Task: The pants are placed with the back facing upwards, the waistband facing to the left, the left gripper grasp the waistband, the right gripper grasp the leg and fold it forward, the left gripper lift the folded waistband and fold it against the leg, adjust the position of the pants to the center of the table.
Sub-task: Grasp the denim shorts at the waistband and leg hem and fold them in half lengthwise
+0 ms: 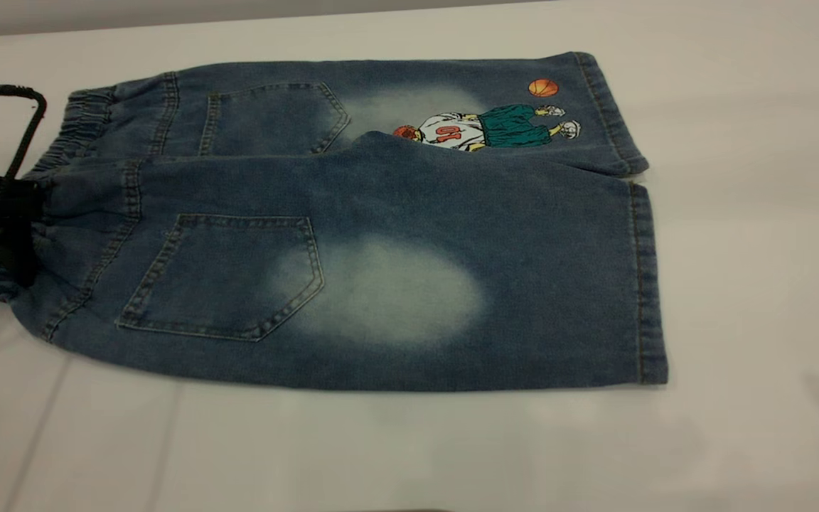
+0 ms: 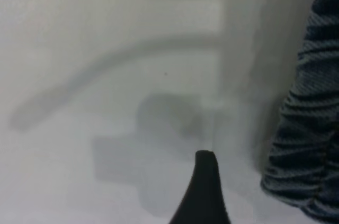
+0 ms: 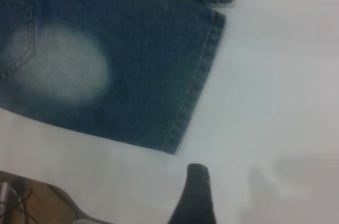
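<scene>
My right gripper will move next to the near hem corner (image 1: 655, 372) (image 3: 171, 148) of the pants' plain leg, and it should take hold of the pants there.
The pants (image 1: 352, 235) lie flat on the white table (image 1: 751, 213), back pockets up. The ruched waistband (image 1: 75, 135) points left. The plain leg (image 1: 466, 284), with its pale faded oval, is nearest the camera, and its upper edge laps over the printed leg (image 1: 502, 124). My left gripper (image 1: 4, 213) is at the waistband's near end. In the left wrist view one black finger (image 2: 204, 187) stands over bare table, with the gathered waistband (image 2: 307, 128) beside it. My right gripper (image 3: 238, 192) hovers over bare table just past the plain leg's hem corner (image 3: 175, 144). Only one of its fingers (image 3: 196, 195) shows.
The table's near edge (image 3: 79, 211) shows in the right wrist view, with a brown floor and cables (image 3: 16, 197) beyond it. White tabletop stretches to the right of the hems (image 1: 772, 320) and in front of the pants (image 1: 381, 455).
</scene>
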{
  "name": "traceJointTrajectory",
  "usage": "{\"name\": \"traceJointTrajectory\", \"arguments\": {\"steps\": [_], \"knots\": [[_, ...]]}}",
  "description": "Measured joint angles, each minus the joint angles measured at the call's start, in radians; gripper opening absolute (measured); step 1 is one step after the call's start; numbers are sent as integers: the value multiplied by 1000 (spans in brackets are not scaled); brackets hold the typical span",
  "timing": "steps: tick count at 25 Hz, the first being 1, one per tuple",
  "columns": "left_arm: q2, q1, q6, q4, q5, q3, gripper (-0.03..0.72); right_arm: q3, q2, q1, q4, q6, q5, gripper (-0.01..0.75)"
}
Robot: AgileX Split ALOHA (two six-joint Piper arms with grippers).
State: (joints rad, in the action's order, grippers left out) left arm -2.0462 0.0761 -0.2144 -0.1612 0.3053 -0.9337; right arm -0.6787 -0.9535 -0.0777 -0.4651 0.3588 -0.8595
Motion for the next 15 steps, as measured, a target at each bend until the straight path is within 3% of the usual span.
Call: {"name": "traceJointTrajectory", "arguments": {"steps": [3,9,15], "knots": [[-9,0,1,24,-2,-2,465,0,-1,0,0,17,0,549],[-17,-6,-13,48,-31,-3,97,-2,-50,16,-9,109,1,549],[-17,-6,-19,45,-33,-4,60,-7,-239,217,13,152,32,549]]}}
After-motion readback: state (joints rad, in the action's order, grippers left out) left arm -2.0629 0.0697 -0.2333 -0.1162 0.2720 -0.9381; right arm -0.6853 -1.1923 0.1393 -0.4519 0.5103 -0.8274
